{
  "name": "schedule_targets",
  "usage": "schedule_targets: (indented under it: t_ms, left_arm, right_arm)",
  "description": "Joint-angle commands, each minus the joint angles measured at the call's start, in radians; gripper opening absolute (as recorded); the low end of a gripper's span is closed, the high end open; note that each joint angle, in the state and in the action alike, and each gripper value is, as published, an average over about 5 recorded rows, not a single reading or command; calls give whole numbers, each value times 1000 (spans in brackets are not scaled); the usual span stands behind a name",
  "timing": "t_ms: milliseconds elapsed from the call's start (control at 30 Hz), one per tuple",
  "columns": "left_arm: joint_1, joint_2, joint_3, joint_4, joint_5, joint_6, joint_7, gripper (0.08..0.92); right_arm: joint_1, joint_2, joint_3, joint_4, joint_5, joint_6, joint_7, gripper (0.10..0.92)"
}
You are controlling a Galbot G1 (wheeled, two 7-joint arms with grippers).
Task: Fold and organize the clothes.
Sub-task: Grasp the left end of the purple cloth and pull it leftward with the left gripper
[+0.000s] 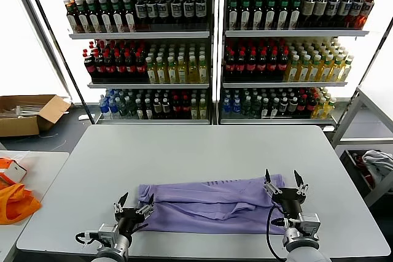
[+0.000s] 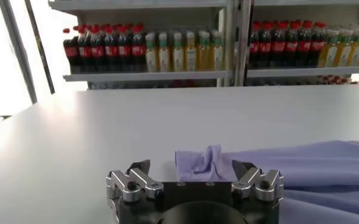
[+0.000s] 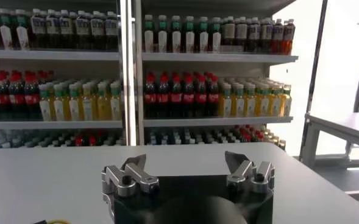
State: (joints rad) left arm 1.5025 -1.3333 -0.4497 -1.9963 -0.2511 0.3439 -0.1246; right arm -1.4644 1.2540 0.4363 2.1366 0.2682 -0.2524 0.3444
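Observation:
The lavender T-shirt reaches under my right gripper, so my left gripper should pinch the T-shirt's bunched end (image 1: 145, 192) and drag it clear before folding that end over.
The clothes, a lavender T-shirt (image 1: 209, 205), lie folded into a wide band along the near side of the grey table (image 1: 202, 148). My left gripper (image 1: 132, 204) sits open at the shirt's left end, nothing between its fingers; the left wrist view shows a bunched corner of the shirt (image 2: 203, 164) just beyond the open left gripper (image 2: 191, 167). My right gripper (image 1: 284, 182) stands open at the shirt's right end, slightly raised. The right wrist view shows the right gripper (image 3: 185, 163) open over bare table, with no cloth between the fingers.
An orange fabric bag (image 1: 15, 204) lies on a side table at the far left. A cardboard box (image 1: 27, 113) sits on the floor beyond it. Drink shelves (image 1: 209, 47) stand behind the table. A metal rack (image 1: 368, 145) is at the right.

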Motion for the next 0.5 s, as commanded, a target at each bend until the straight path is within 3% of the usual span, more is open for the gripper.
schedule_targets:
  t_ms: [33, 267, 500]
  left_arm:
    - [8, -16, -11, 12, -55, 9, -12, 823]
    - [15, -17, -3, 13, -57, 7, -10, 807]
    - [22, -20, 8, 14, -51, 5, -1, 629]
  right_arm:
    - [-5, -4, 2, 16, 12, 14, 5, 823]
    - [-9, -1, -2, 14, 9, 17, 5, 823]
    - [-5, 1, -5, 10, 12, 16, 6, 823]
